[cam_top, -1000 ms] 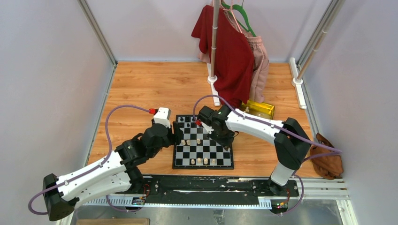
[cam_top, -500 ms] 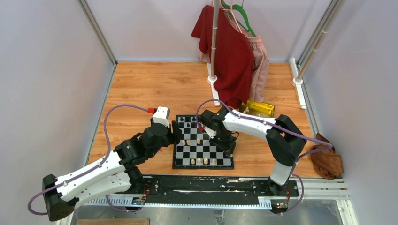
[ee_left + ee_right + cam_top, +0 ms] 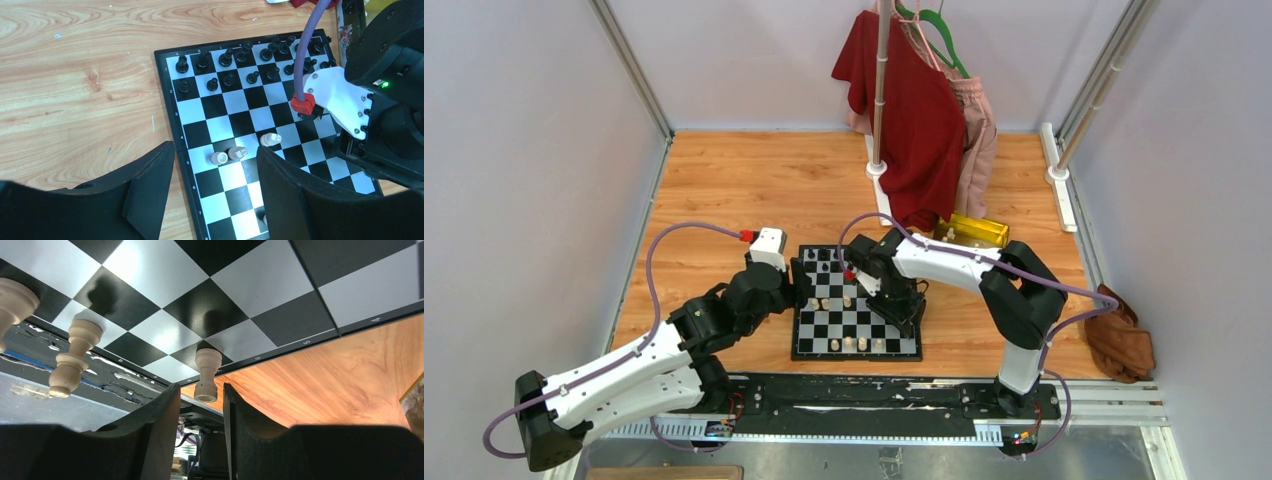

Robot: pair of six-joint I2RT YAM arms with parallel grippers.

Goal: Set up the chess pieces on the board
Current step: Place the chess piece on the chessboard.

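I can see the cream piece on the black square next to the board's corner, so next I bring my right gripper back over it, grip it and move it onto the white corner square [image 3: 171,369].
The board [image 3: 824,325] lies on the wooden table between my two arms. Black chess pieces [image 3: 227,57] fill its far rows, and three cream ones [image 3: 240,152] lie or stand mid-board. My left gripper [image 3: 215,147] hovers open over the board's left edge [image 3: 799,280], holding nothing. My right gripper [image 3: 200,387] is low over the board's near right part [image 3: 904,315]. It is open, and a cream piece [image 3: 206,375] stands upright on a black square just past its fingertips, with gaps on both sides. More cream pieces [image 3: 70,360] stand in the next row, along the board's near edge.
A yellow-gold tin [image 3: 972,232] sits behind the board's right corner. A clothes rack pole [image 3: 882,100] with a red shirt [image 3: 914,110] stands farther back. A brown cloth item [image 3: 1121,345] lies at the table's right edge. Bare wood [image 3: 75,90] lies left of the board.
My right gripper's jaws have spread apart and let go of the cream piece, which now stands on the board. The right arm's elbow has shifted left. The left arm has stayed still.
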